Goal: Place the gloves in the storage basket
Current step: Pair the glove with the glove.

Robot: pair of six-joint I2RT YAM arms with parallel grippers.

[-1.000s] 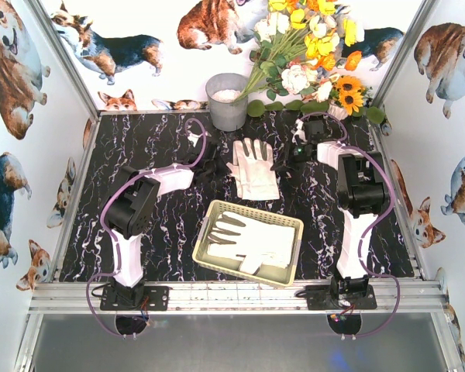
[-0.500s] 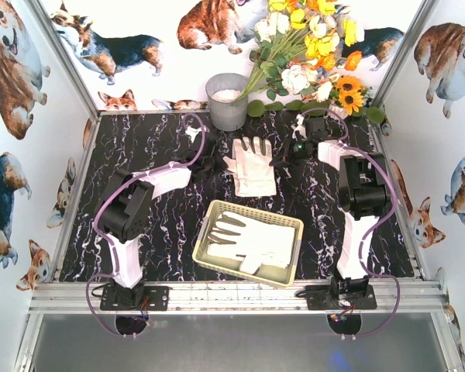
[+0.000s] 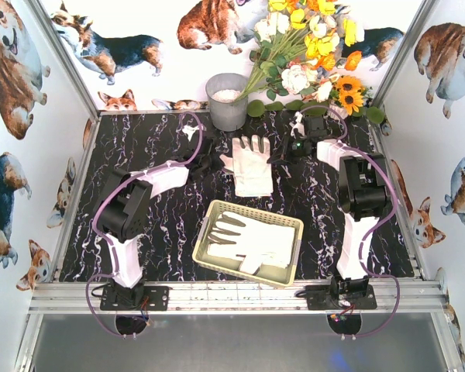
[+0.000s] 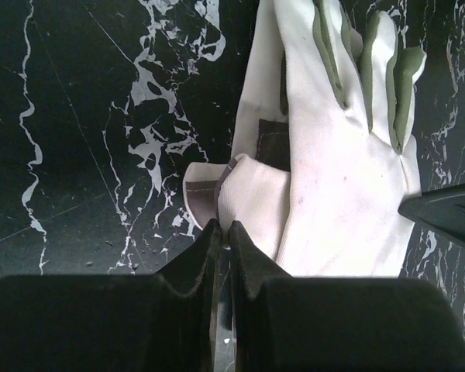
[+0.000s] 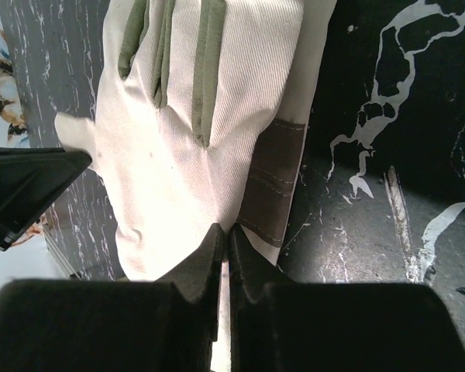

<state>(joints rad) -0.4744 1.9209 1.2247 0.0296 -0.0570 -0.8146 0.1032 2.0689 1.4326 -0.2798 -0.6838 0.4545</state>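
The left gripper pinches only the gloves' thumb, so it should open and grasp the side of the gloves' palm [image 3: 239, 166] before both grippers lift.
A small stack of white gloves [image 3: 252, 170] with grey-olive fingertips is at the back middle of the black marble table, fingers pointing away from me. My left gripper [image 3: 219, 161] is shut on the stack's left edge, at the thumb of the gloves [image 4: 341, 178] in the left wrist view. My right gripper [image 3: 279, 155] is shut on the right edge of the gloves [image 5: 186, 155]. The cream lattice storage basket [image 3: 294, 256] stands nearer, between the arm bases, with gloves [image 3: 252, 240] lying flat inside.
A grey metal bucket [image 3: 227, 101] stands at the back just left of the gloves. A bunch of artificial flowers [image 3: 310, 46] leans over the back right corner. Corgi-print walls close in the table on three sides.
Both grippers have drawn the glove stack slightly left and toward the back. The stack looks flat between them, its thumb pulled out to the left. The basket has not moved.
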